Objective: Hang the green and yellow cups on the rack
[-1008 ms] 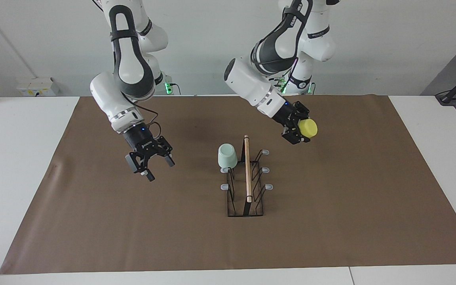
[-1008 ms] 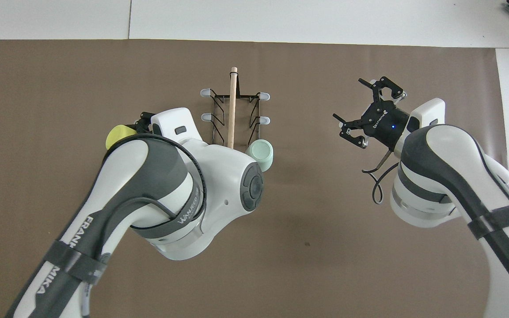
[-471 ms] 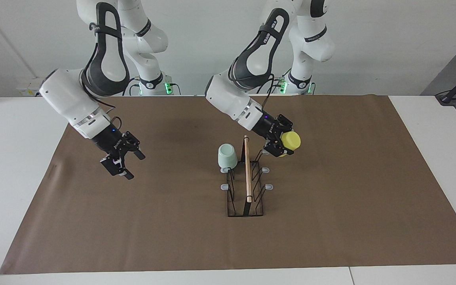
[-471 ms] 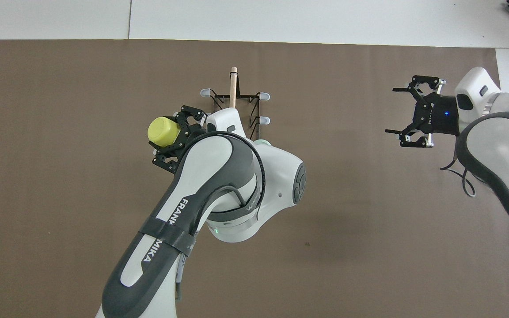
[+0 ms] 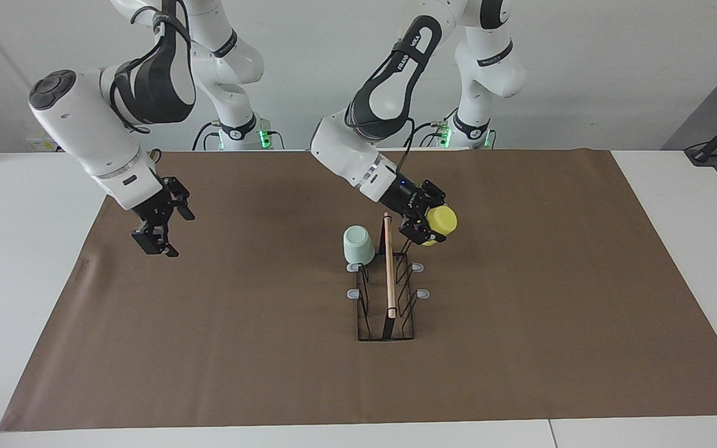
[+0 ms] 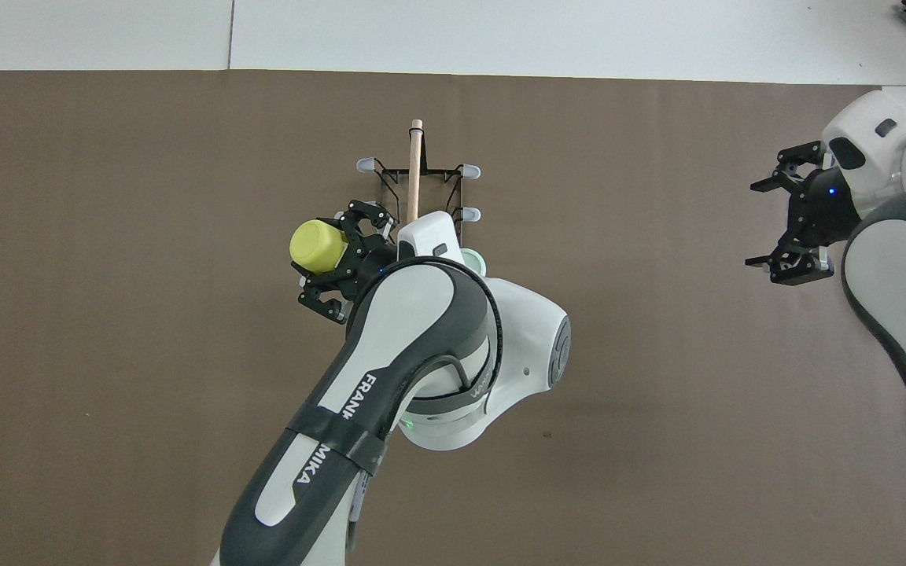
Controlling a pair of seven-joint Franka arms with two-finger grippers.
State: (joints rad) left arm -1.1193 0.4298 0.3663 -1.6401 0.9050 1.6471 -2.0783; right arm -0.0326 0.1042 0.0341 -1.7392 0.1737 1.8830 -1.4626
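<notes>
My left gripper needs to let go of the yellow cup on the rack's nearest peg [image 6: 362, 269], across the wooden rod from the green cup.
The black wire rack [image 5: 388, 280] with its wooden rod stands mid-table; it also shows in the overhead view [image 6: 415, 181]. The mint green cup [image 5: 358, 244] hangs upside down on the prong nearest the robots on the right arm's side; in the overhead view only a sliver of the green cup [image 6: 475, 258] shows past the left arm. My left gripper [image 5: 426, 225] is shut on the yellow cup [image 5: 440, 221] and holds it tilted at the rack's nearest prong on the left arm's side; that prong is hidden. The yellow cup [image 6: 318, 245] and the left gripper [image 6: 335, 259] also show from overhead. My right gripper [image 5: 172, 233] is open and empty.
A brown mat [image 5: 520, 348] covers most of the white table [image 5: 28, 249]. The right gripper [image 6: 771, 224] hangs over the mat at the right arm's end. The other rack prongs [image 5: 422, 293] are bare.
My left gripper has brought the yellow cup down and in to the rack's side. My right gripper has drawn away from the rack toward its own end of the table.
</notes>
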